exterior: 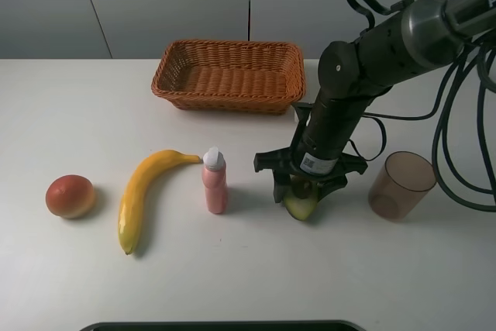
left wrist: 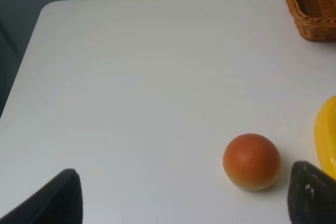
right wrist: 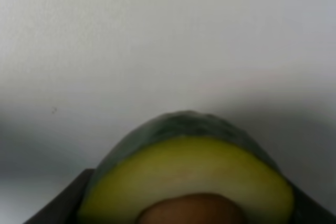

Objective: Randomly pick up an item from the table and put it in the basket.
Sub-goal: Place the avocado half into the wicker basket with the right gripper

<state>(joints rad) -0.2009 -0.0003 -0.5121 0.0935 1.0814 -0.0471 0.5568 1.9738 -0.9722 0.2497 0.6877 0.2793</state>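
My right gripper has the halved avocado. It will let go of it inside the wicker basket [exterior: 254, 83], close behind the basket's front side, toward the cup's side.
The halved avocado [exterior: 301, 207] lies with its cut face up on the white table [exterior: 77, 98], right of centre. My right gripper [exterior: 301, 190] points straight down over it, its jaws closed against both sides. The right wrist view shows the avocado [right wrist: 184, 166] close up, with dark skin, pale flesh and the brown pit, and a dark finger [right wrist: 58, 208] at its side. The wicker basket [exterior: 225, 101] sits at the back centre, empty. My left gripper [left wrist: 184, 203] is open and empty above the table's left part; it does not show in the exterior high view.
A pink bottle [exterior: 215, 182] stands left of the avocado. A banana [exterior: 139, 195] and a round orange-red fruit [exterior: 70, 196] lie further left; the fruit also shows in the left wrist view [left wrist: 251, 161]. A translucent brown cup [exterior: 401, 185] stands right of the gripper.
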